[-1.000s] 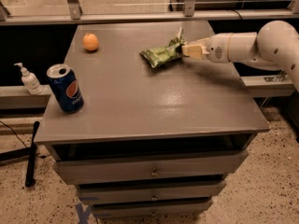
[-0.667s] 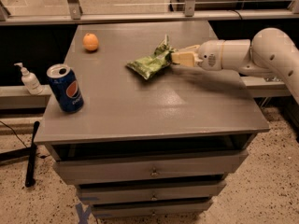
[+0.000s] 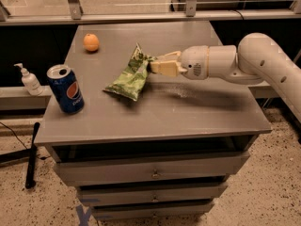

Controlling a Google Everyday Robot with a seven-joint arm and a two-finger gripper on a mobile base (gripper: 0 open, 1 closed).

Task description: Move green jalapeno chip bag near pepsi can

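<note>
The robot's gripper should release the green jalapeno chip bag on the grey table top, close beside the pepsi can (image 3: 109, 89).
The green jalapeno chip bag (image 3: 130, 75) hangs tilted, its upper right end pinched in my gripper (image 3: 154, 64), its lower left corner at or just above the grey table top (image 3: 188, 112). The gripper reaches in from the right on a white arm and is shut on the bag. The pepsi can (image 3: 66, 89) stands upright near the table's left front edge, to the left of the bag with a gap between them.
An orange (image 3: 91, 42) lies at the back left of the table. A white pump bottle (image 3: 29, 80) stands on a lower ledge left of the table. Drawers sit below the table top. A black pole leans at the lower left.
My gripper has carried the chip bag leftward and toward the front, from the back right of the table to its middle, closer to the pepsi can.
</note>
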